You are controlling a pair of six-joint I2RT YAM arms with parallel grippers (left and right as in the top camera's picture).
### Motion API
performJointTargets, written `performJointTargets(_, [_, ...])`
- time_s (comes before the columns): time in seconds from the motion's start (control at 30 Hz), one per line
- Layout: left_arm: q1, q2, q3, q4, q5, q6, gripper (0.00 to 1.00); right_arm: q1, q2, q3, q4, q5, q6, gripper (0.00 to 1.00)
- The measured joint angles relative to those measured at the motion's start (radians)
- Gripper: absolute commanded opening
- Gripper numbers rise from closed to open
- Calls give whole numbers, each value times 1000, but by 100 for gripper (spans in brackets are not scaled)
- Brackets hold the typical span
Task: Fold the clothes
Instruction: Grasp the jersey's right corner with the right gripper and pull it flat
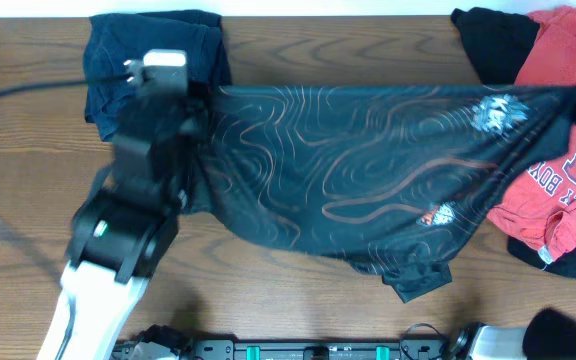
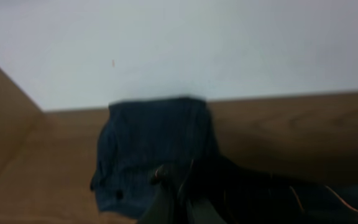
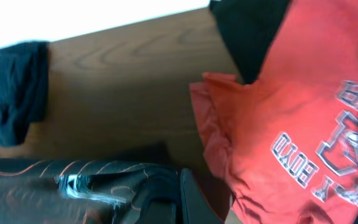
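Next, my left gripper lets go of the black sports shirt's corner on the table (image 1: pixel 197 139), against the front edge of the folded dark blue garment.
The black shiny sports shirt (image 1: pixel 368 170) with thin reddish contour lines and white logos hangs stretched across the table, its top edge taut from left to right. My left gripper (image 1: pixel 200 105) is shut on the shirt's upper left corner; the left wrist view shows its fingers (image 2: pixel 178 186) closed on the dark cloth (image 2: pixel 272 196). My right gripper (image 3: pixel 176 186) is shut on the shirt's right end (image 3: pixel 55 186), near the overhead view's right edge. The red white-lettered T-shirt (image 1: pixel 553 195) lies crumpled at the right, under that end, and fills the right of the right wrist view (image 3: pixel 291 124).
A folded dark blue garment (image 1: pixel 153 55) lies at the back left, just behind my left gripper, and shows in the left wrist view (image 2: pixel 154 143). A black garment (image 1: pixel 493 40) and the far part of the red T-shirt are piled at the back right. The table is brown wood (image 1: pixel 268 300).
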Motion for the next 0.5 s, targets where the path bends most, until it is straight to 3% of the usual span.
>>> performJointTargets(0.2, [63,177,0,82,3,-8,6,110,215,0,151,24,-10,1])
performJointTargets(0.5, [109,457,0,324,64,-19,6,224,513,0,456,92,18,1])
